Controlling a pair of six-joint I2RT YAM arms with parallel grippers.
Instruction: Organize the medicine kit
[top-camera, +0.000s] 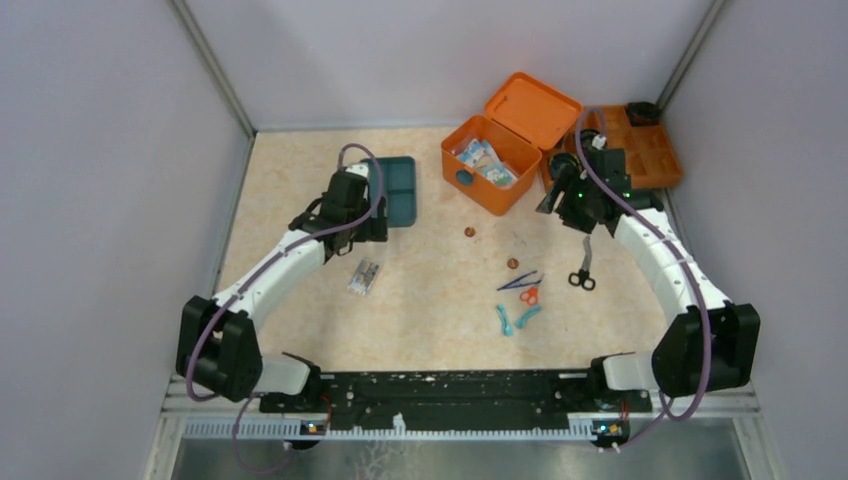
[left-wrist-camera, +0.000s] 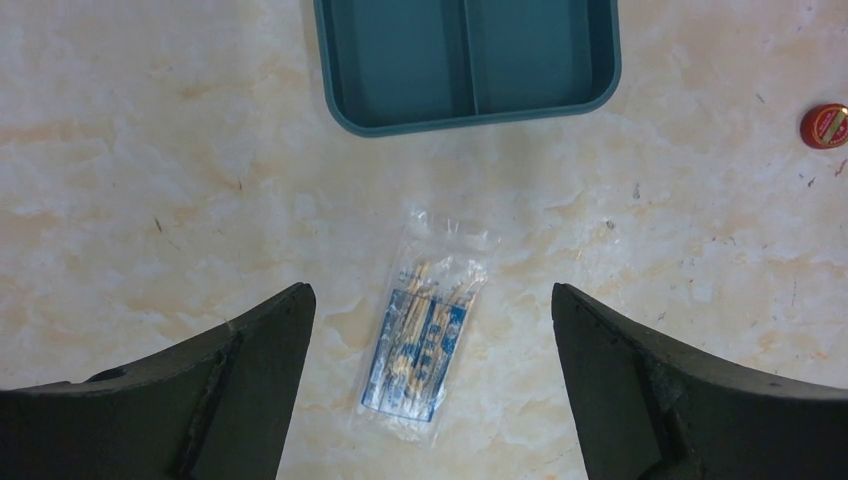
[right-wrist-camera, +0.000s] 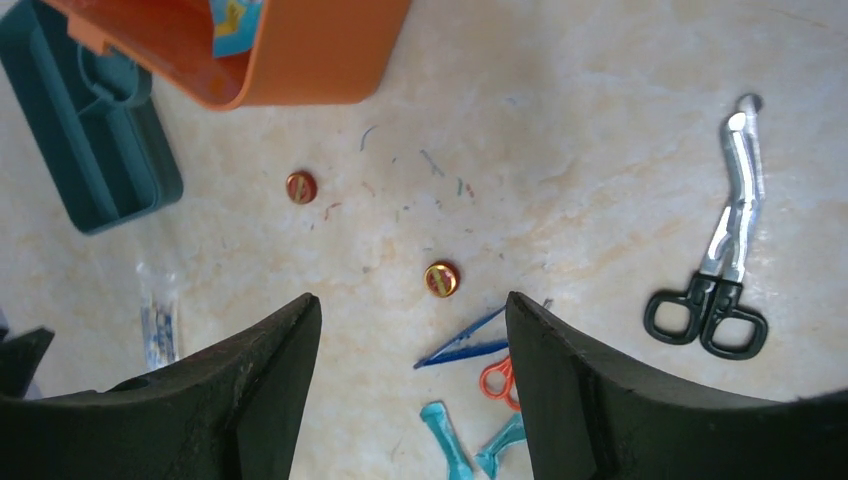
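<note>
I will close my left gripper on the clear packet of swabs, across its blue label (top-camera: 367, 271) (left-wrist-camera: 426, 314) near the end that faces the teal tray.
The medicine kit (top-camera: 490, 165), an orange box, stands open at the back with packets inside and its lid (top-camera: 533, 108) tipped back. Its corner shows in the right wrist view (right-wrist-camera: 300, 60). My left gripper (top-camera: 347, 225) is open and empty above a clear packet of swabs (left-wrist-camera: 425, 335), which lies on the table between its fingers (left-wrist-camera: 430, 290). The packet also shows in the top view (top-camera: 366, 276). My right gripper (top-camera: 575, 205) is open and empty (right-wrist-camera: 412, 300), hovering right of the kit over small loose items.
A teal tray (top-camera: 400, 190) lies left of the kit. A flat orange divided tray (top-camera: 650, 150) is at the back right. Black-handled scissors (top-camera: 583, 268), blue tweezers (top-camera: 520, 281), small orange scissors (top-camera: 530, 295), teal clips (top-camera: 505, 320) and two red caps (top-camera: 468, 231) (top-camera: 512, 263) lie mid-table.
</note>
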